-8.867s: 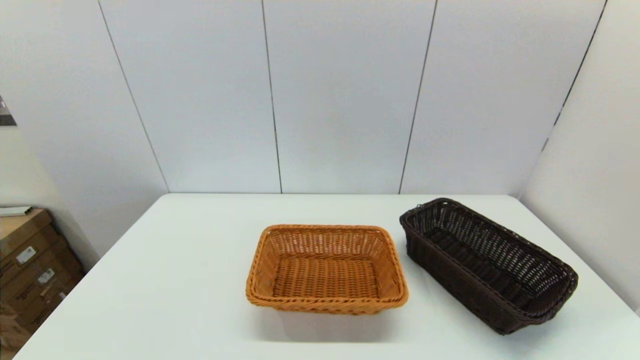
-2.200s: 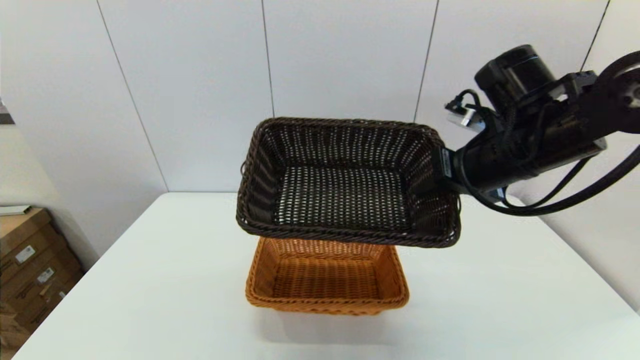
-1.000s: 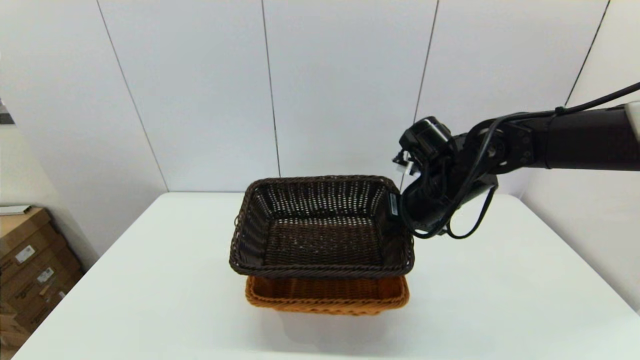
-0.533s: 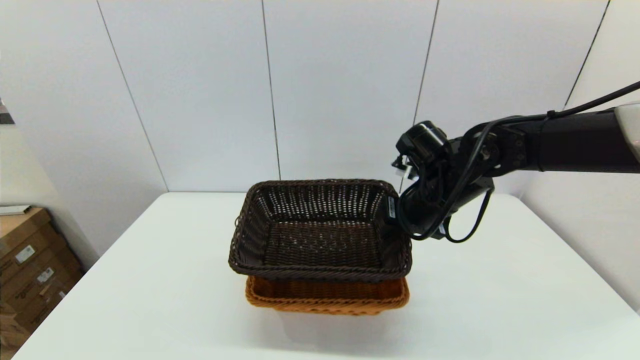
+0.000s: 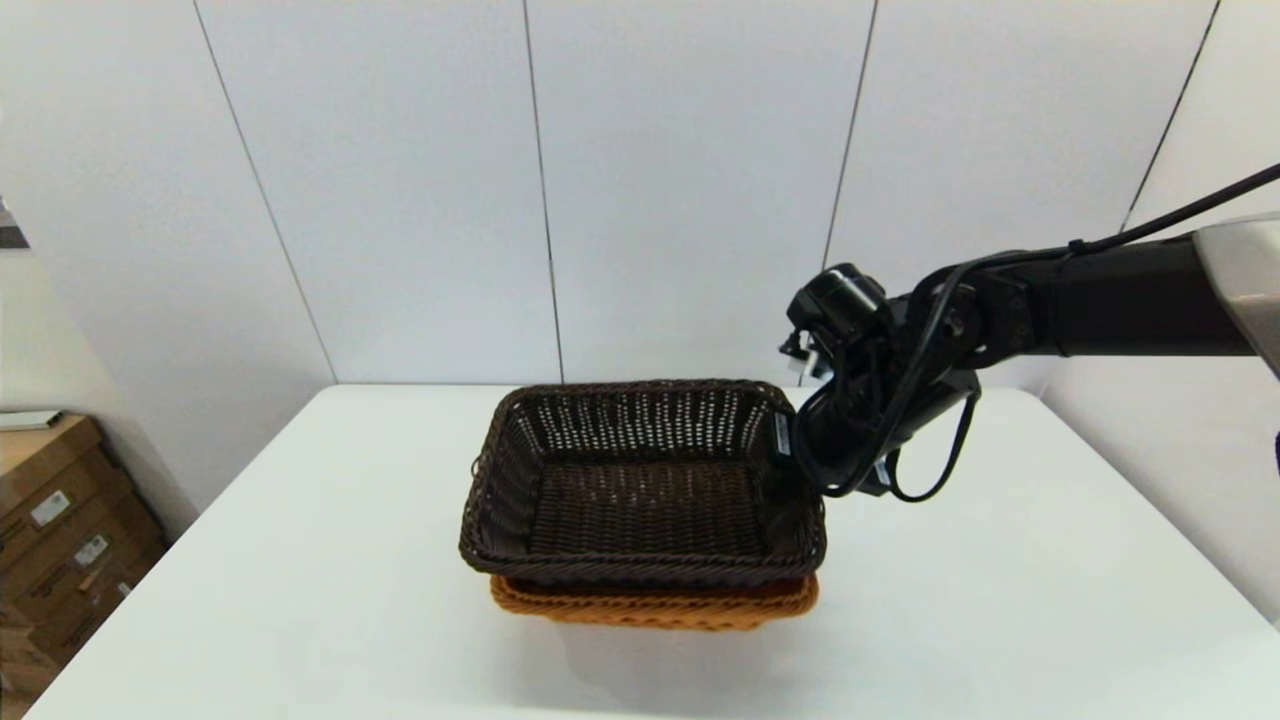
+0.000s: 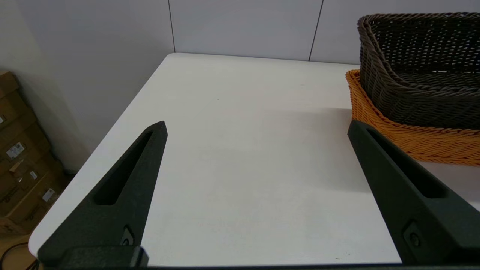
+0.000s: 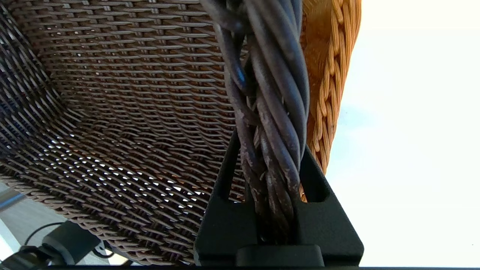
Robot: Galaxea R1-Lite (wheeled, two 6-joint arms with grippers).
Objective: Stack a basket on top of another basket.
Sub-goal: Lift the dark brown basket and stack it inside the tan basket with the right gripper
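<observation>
Next, my right gripper lets go of the dark brown basket lower down inside the orange-tan basket [image 5: 680, 509].
The dark brown basket [image 5: 640, 572] sits nested inside the orange-tan basket [image 5: 650, 606] at the table's middle, its braided rim a little above the orange rim. My right gripper [image 5: 800, 452] is at the dark basket's right end, shut on that rim. In the right wrist view its fingers [image 7: 315, 187] clamp the dark braided rim [image 7: 270, 93], with the orange basket [image 7: 330, 93] just beyond. My left gripper [image 6: 257, 127] hangs open over bare table to the left of both baskets, the dark basket [image 6: 420, 75] and the orange basket [image 6: 408, 138]. The left arm is outside the head view.
The white table [image 5: 300, 560] runs back to grey wall panels behind and on the right. Cardboard boxes [image 5: 60, 520] stand on the floor past the table's left edge. Open table surface lies on both sides of the stacked baskets.
The right arm has come down with the dark basket. The basket has sunk from just above the orange one into it, so less of the orange basket shows.
</observation>
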